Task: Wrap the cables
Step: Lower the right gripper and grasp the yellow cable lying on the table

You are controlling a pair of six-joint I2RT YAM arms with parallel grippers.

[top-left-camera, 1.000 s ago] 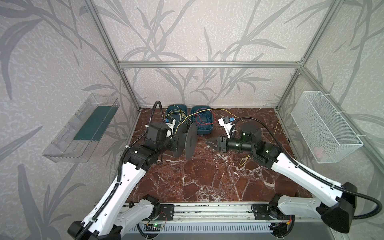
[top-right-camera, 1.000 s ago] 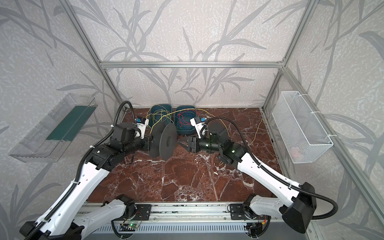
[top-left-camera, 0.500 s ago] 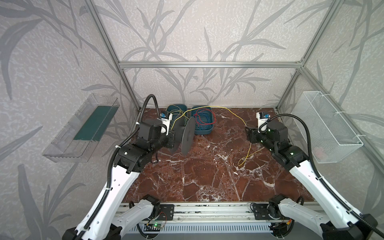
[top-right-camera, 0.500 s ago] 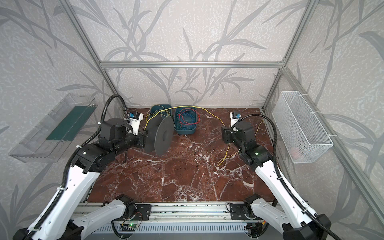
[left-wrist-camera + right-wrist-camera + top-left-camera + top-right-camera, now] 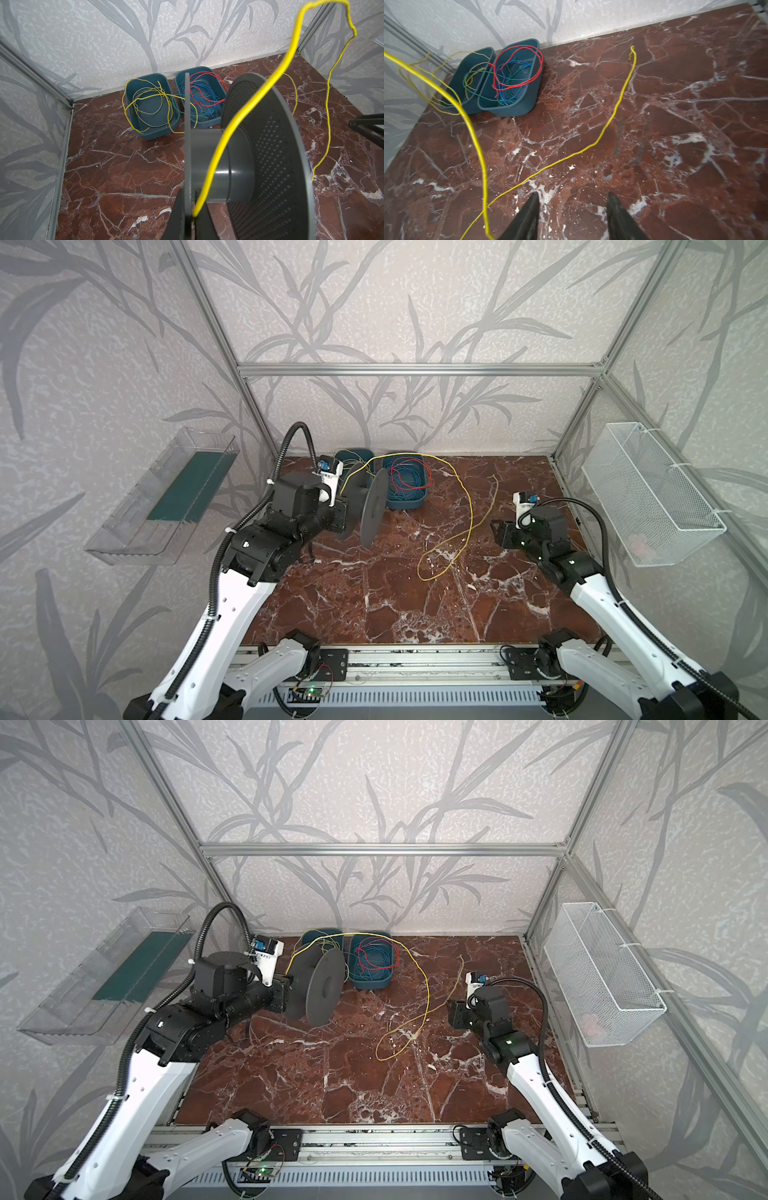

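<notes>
Next, I close my right gripper on the hanging part of the yellow cable [image 5: 470,526] [image 5: 485,210], just above its loose loop, where it crosses the cable's lying part.
My left gripper [image 5: 190,216] is shut on the near flange of the grey perforated spool [image 5: 268,145], with one end of a yellow cable [image 5: 232,124] pinched against that flange. In both top views the spool [image 5: 374,506] [image 5: 326,986] is held off the floor on its edge. From it the cable [image 5: 469,510] [image 5: 428,990] arcs over the bins and drops into a loose loop on the marble floor. More yellow cables [image 5: 145,99] lie in the left bin. At the right, my right gripper [image 5: 573,195] [image 5: 496,531] is open and empty, beside the loop.
Two dark teal bins [image 5: 405,499] [image 5: 370,982] stand at the back wall; the right one [image 5: 517,108] holds red, blue and green wires. A white wire basket [image 5: 648,497] hangs on the right wall. A clear tray [image 5: 166,497] hangs on the left wall.
My right gripper has let go at the spool and drawn back to the right. The yellow cable has dropped into a loop on the floor. The left arm has shifted the spool slightly left.
</notes>
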